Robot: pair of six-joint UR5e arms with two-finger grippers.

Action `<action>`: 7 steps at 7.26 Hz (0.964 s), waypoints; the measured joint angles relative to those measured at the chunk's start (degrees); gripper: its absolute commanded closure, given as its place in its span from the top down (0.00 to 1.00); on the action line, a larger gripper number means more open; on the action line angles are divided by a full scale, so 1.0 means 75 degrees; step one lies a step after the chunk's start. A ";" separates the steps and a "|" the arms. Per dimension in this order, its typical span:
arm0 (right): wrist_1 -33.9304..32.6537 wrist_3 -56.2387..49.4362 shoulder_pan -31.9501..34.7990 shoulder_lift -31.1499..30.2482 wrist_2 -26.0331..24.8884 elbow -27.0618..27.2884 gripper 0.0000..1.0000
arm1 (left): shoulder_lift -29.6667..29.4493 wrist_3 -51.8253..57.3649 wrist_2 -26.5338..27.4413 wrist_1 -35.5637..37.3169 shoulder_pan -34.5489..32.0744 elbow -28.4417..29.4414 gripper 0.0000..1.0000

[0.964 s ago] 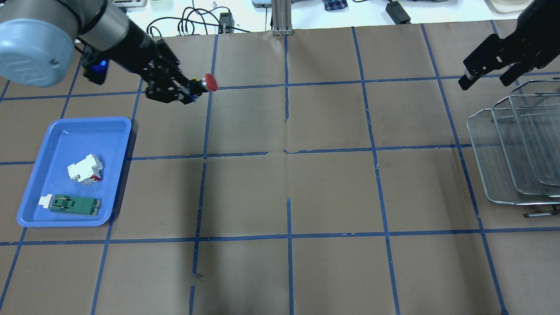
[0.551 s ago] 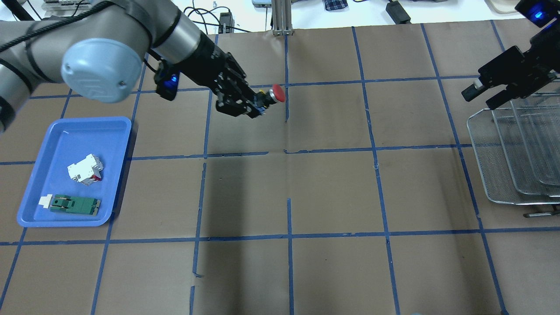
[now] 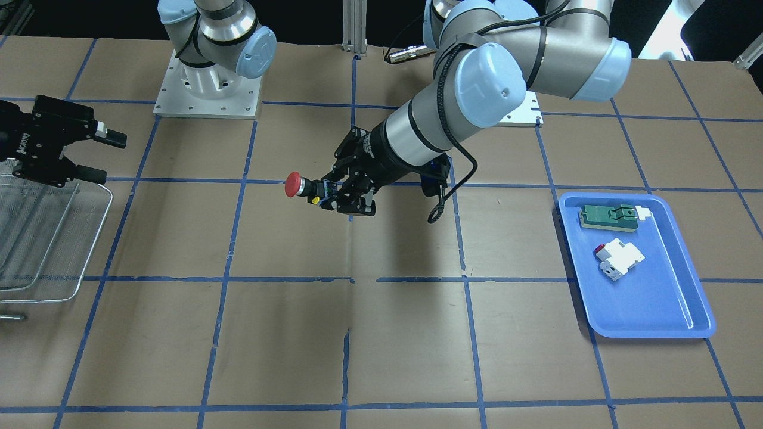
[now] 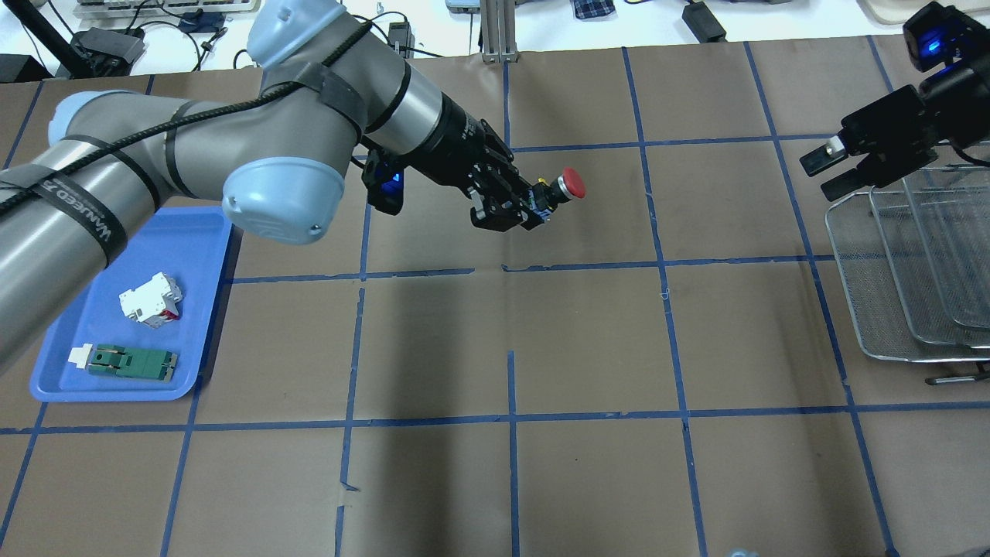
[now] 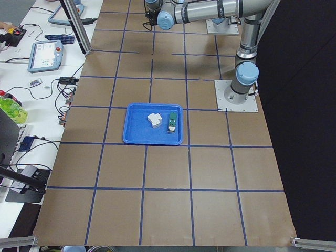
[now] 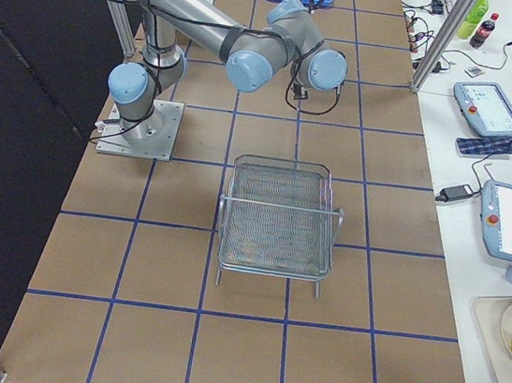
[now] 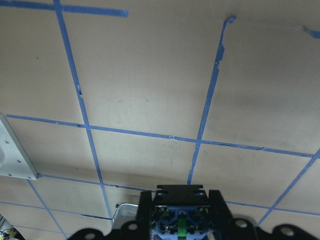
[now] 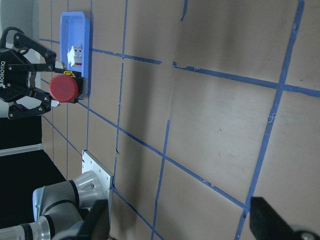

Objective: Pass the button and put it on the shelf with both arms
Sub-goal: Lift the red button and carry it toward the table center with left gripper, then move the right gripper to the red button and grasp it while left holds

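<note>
The button's body is held in my left gripper, so my right gripper should close on the red cap (image 3: pixel 293 185) (image 8: pixel 64 88) of the button.
The button (image 4: pixel 571 184) has a red mushroom cap and a short black body with yellow-green bits. My left gripper (image 4: pixel 534 205) is shut on its body and holds it sideways above the table's middle, cap pointing toward the right arm. It also shows in the front view (image 3: pixel 292 185) and the right wrist view (image 8: pixel 65 88). My right gripper (image 4: pixel 821 176) is open and empty, hovering by the far corner of the silver wire shelf (image 4: pixel 889 302), well apart from the button. In the front view the right gripper (image 3: pixel 107 158) is above the shelf (image 3: pixel 36 238).
A blue plastic tray (image 4: pixel 155 240) at the left holds a white block with a red tab (image 4: pixel 151 299) and a flat green board (image 4: pixel 131 361). Brown paper with blue tape lines covers the table. Cables and devices lie beyond the far edge.
My left arm has swung right, carrying the button from the table's left part to past the centre line. My right gripper has shifted slightly and stays open near the shelf.
</note>
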 measured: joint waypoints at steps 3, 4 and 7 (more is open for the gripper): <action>-0.0285 0.2211 0.1165 0.0023 0.0293 0.0086 1.00 | -0.0155 -0.0590 0.0014 0.0536 -0.0452 -0.0021 0.00; -0.0824 0.3174 0.1684 0.0033 0.0359 0.0101 1.00 | -0.0179 -0.0762 0.0024 0.0745 -0.0510 -0.0030 0.00; -0.1465 0.4374 0.2538 0.0118 0.1012 0.0130 1.00 | -0.0166 -0.0877 0.0038 0.0897 -0.0573 -0.0030 0.00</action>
